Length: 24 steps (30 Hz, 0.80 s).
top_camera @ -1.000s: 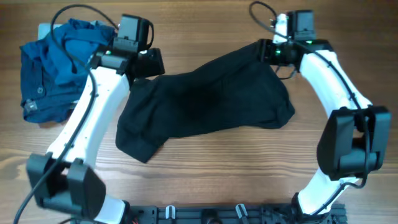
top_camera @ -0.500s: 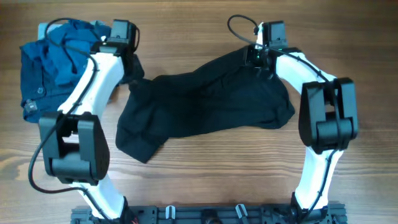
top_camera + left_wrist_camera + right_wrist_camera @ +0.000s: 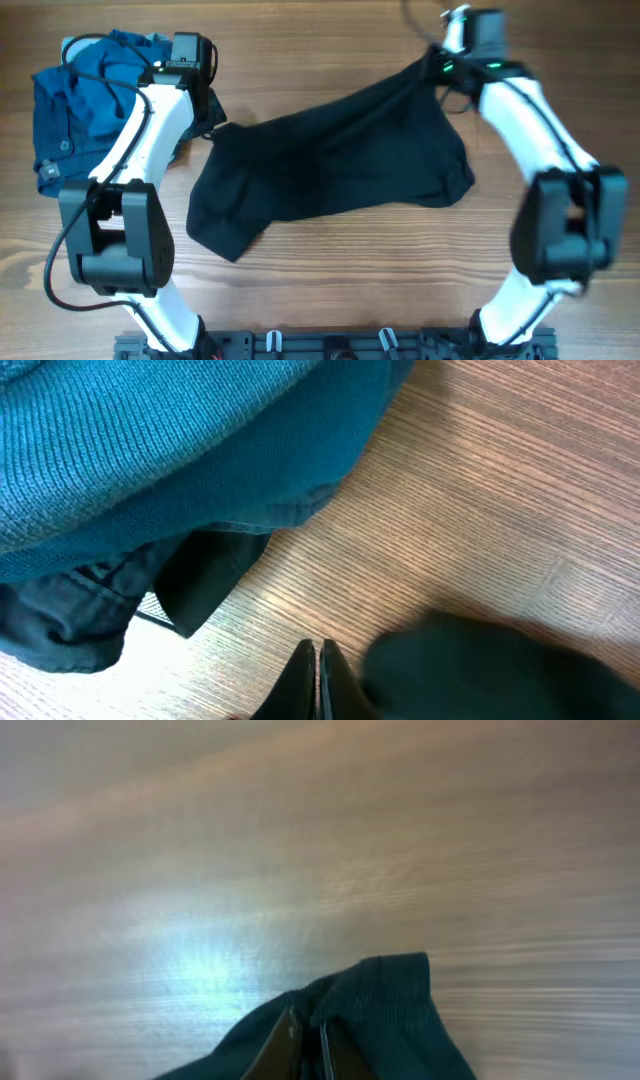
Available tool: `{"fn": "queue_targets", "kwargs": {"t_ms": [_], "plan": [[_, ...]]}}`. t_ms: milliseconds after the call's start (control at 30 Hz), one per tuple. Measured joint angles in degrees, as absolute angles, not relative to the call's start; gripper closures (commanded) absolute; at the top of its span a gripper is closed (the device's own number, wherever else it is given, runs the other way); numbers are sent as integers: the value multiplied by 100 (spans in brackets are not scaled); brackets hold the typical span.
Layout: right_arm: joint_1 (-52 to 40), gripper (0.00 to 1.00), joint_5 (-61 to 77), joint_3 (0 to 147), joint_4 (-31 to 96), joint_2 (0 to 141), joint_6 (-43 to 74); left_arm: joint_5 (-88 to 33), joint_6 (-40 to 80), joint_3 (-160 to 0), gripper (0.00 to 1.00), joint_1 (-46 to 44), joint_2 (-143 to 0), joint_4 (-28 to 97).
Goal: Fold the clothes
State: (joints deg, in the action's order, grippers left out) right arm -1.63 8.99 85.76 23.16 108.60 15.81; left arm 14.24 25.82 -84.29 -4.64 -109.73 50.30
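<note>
I should use my right gripper to put the black garment's corner, now at the garment's upper edge, down on the wood (image 3: 494, 82) under its own wrist, away from the blue clothes.
A black garment (image 3: 330, 160) lies spread across the middle of the wooden table. Its top edge runs nearly straight between my two grippers. My left gripper (image 3: 207, 118) sits at the garment's upper left corner. In the left wrist view that gripper (image 3: 318, 655) is shut, its tips together over bare wood, and black cloth (image 3: 480, 670) bulges against its right finger. My right gripper (image 3: 437, 70) is at the upper right corner. In the right wrist view this gripper (image 3: 307, 1030) is shut on a raised fold of the black garment (image 3: 390, 1010).
A heap of blue clothes (image 3: 90, 100) lies at the far left, just left of the left gripper. In the left wrist view its teal knit (image 3: 150, 450) hangs over a dark piece (image 3: 60, 610). Bare wood (image 3: 400, 270) lies in front of the garment.
Both grippers have shut. The right gripper has swung up and to the right with the corner, and the garment's top edge has drawn straighter between the two arms.
</note>
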Motion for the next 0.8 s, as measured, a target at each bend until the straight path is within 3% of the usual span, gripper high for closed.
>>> {"fn": "queue_targets", "kwargs": {"t_ms": [100,133,167,333,500,567,700,800], "plan": [[576,96,897,8700,2934,10235,1579,1424,2582,-8429,95,-464,-10973,5033],[773,96,895,8709,3148,10184,1577,1385,2580,-8429,91,-464,-10973,5026],[982,96,899,8709,3380,10184,1544,1313,2523,-8429,78,-464,-10973,4995],[1087,96,926,8709,3817,10189,1321,-119,1435,-8427,46,-467,-10973,4202],[1087,96,941,8709,4010,10189,1313,-1369,587,-8429,42,-475,-11220,3295],[1087,96,943,8709,4071,10189,1313,-1693,484,-8429,34,-475,-11515,3087],[1074,96,943,8709,4257,10189,1313,-1907,405,-8427,22,-655,-11909,2630],[1066,96,961,8663,4313,10189,1313,-1984,386,-8427,22,-1170,-12007,2191]]}}
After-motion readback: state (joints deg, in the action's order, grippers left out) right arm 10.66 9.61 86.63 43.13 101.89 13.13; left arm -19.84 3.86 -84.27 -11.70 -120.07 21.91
